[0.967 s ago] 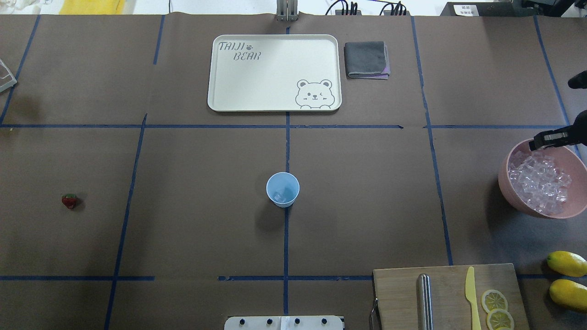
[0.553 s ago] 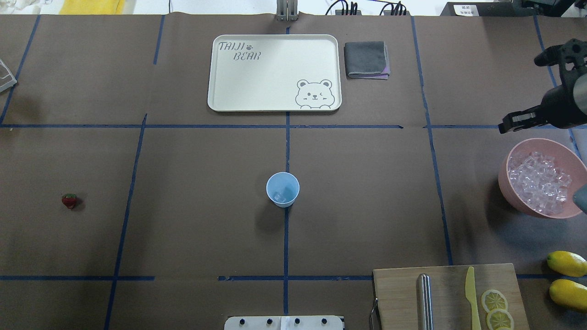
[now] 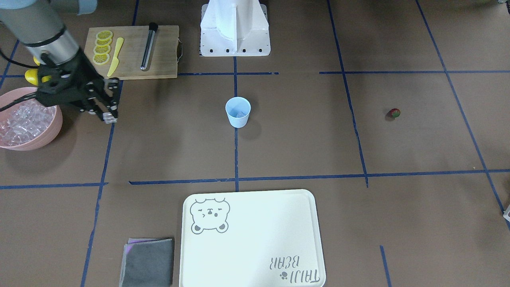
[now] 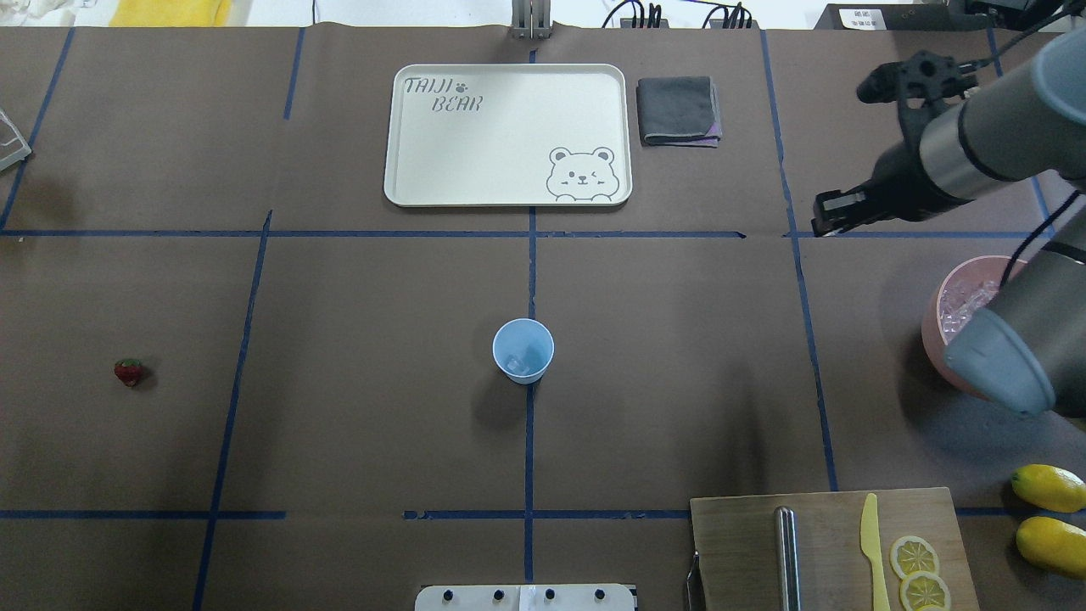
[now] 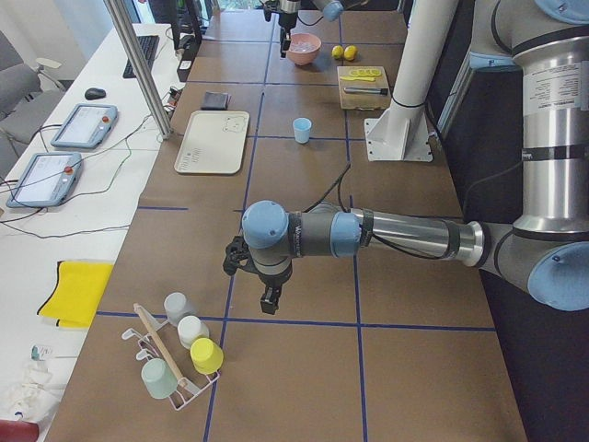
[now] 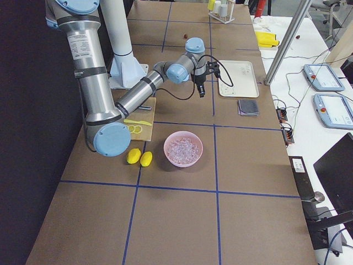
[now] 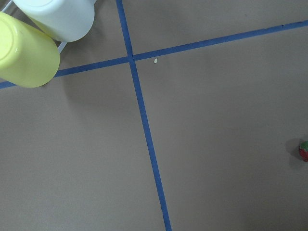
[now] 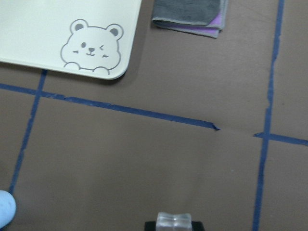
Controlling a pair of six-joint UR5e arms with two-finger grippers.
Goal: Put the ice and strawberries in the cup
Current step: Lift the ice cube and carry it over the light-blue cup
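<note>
Next, I let go of the ice cube with my right gripper inside the light-blue cup (image 3: pixel 240 114), with the clear ice piece.
The light-blue cup (image 4: pixel 523 350) stands upright at the table's middle with a clear ice piece (image 4: pixel 517 364) inside. It also shows in the front view (image 3: pixel 238 111). My right gripper (image 4: pixel 827 216) is shut on one ice cube (image 8: pixel 174 222) and hovers between the pink bowl (image 4: pixel 932 327) of ice (image 3: pixel 22 118) and the cup. The strawberry (image 4: pixel 128 372) lies alone far left, and shows at the left wrist view's right edge (image 7: pixel 304 150). My left gripper (image 5: pixel 267 304) shows only in the exterior left view, near the table's left end; I cannot tell its state.
A cream bear tray (image 4: pixel 507 136) and a folded grey cloth (image 4: pixel 679 110) lie at the back. A cutting board (image 4: pixel 831 543) with lemon slices, a yellow knife and a metal rod is at front right, beside two lemons (image 4: pixel 1049 518). A cup rack (image 5: pixel 175 359) stands near my left arm.
My right arm has lifted from the pink bowl and swung left across the table toward the middle. The cup and the strawberry have not moved.
</note>
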